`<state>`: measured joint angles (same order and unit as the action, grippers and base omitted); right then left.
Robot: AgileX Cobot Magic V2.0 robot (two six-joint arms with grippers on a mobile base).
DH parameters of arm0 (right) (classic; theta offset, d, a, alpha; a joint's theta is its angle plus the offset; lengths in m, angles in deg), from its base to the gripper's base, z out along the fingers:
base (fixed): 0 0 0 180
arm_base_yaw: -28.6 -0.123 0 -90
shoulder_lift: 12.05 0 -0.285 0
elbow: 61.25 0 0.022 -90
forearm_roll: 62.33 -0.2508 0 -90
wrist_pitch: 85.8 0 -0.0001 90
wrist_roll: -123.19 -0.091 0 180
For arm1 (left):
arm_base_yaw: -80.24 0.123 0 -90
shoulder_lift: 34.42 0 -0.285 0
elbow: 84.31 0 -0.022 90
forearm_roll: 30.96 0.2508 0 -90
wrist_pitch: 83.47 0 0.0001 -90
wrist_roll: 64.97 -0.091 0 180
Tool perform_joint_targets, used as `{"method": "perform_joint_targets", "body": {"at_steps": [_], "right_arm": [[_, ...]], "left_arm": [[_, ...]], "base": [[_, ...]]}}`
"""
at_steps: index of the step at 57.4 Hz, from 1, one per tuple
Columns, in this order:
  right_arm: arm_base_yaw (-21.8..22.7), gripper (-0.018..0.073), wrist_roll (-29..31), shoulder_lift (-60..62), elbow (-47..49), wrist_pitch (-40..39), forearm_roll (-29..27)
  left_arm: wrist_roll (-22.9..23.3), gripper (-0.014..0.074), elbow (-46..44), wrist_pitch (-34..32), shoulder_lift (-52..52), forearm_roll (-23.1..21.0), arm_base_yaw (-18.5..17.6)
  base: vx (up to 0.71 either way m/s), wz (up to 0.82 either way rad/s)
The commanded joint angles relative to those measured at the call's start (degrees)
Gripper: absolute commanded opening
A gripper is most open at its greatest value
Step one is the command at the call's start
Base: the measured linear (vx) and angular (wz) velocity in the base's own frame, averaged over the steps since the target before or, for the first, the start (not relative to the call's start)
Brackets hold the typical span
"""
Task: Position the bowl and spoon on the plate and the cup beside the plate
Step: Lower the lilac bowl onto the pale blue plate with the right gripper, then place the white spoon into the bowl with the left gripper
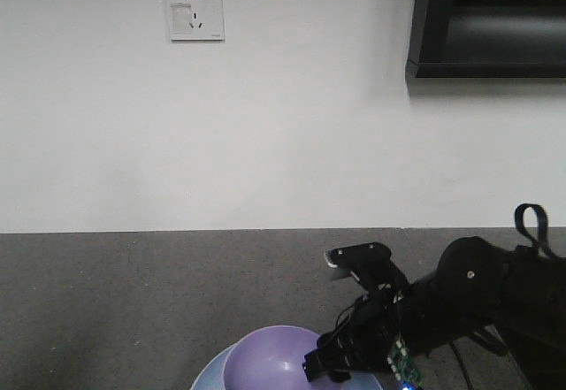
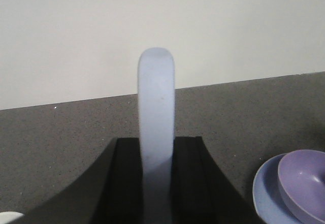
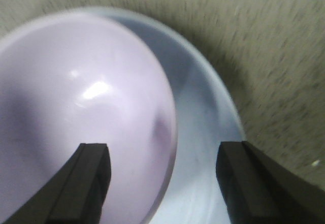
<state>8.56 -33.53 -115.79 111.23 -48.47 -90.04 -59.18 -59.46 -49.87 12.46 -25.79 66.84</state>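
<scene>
I should let go of the spoon with my left gripper inside the lavender bowl (image 1: 286, 353) (image 2: 313, 184), with the spoon's handle leaning up against the bowl's rim.
The pale blue-white spoon (image 2: 157, 107) stands upright in the left wrist view, with my left gripper (image 2: 157, 141) shut on its lower part. The lavender bowl (image 3: 76, 107) sits on the pale blue plate (image 3: 203, 132), off to one side of it. My right gripper (image 3: 167, 183) is open just above them, one finger (image 3: 91, 178) over the bowl's inside and the other over the plate, so the bowl's rim lies between them. From the front, the bowl (image 1: 265, 359), the plate (image 1: 208, 377) and the right gripper (image 1: 340, 362) show at the bottom edge. The white cup's rim shows at the lower left of the left wrist view.
The dark speckled counter (image 1: 133, 293) runs back to a white wall with a socket plate (image 1: 195, 10). A black shelf (image 1: 486, 23) hangs at the upper right.
</scene>
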Motion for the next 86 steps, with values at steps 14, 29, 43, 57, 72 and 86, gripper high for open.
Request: {"method": "perform_joint_targets", "body": {"at_steps": [14,29,43,57,72,86], "right_arm": [[0.19,0.0514,0.71,21.98,1.53,-7.22,-0.68],[0.19,0.0514,0.27,41.93,-10.87,-17.72,2.83],[0.19,0.0514,-7.33,56.42,-21.95,-18.38,4.23],[0.19,0.0514,-8.73,59.49,-24.67,-18.93,6.89],[0.19,0.0514,-8.52,59.49,-24.67,-21.57,6.89],[0.19,0.0514,-8.52,59.49,-24.67,-21.66,6.89]], "left_arm": [[-0.20,0.0000,-1.79,-11.36,0.82,0.05,-0.43],[-0.21,0.0000,-1.79,-21.83,5.28,-4.06,-0.43],[-8.72,0.0000,-1.79,-29.18,12.13,-11.86,-4.18],[-12.34,0.0000,-1.89,-41.34,22.73,-13.46,-16.77],[-11.95,0.0000,-6.39,-51.26,37.34,-13.46,-25.87],[-4.15,0.0004,-9.10,-54.54,48.39,-13.50,-27.10]], "base": [[0.00,0.00],[0.00,0.00],[0.00,0.00],[0.00,0.00],[0.00,0.00],[0.00,0.00]]}}
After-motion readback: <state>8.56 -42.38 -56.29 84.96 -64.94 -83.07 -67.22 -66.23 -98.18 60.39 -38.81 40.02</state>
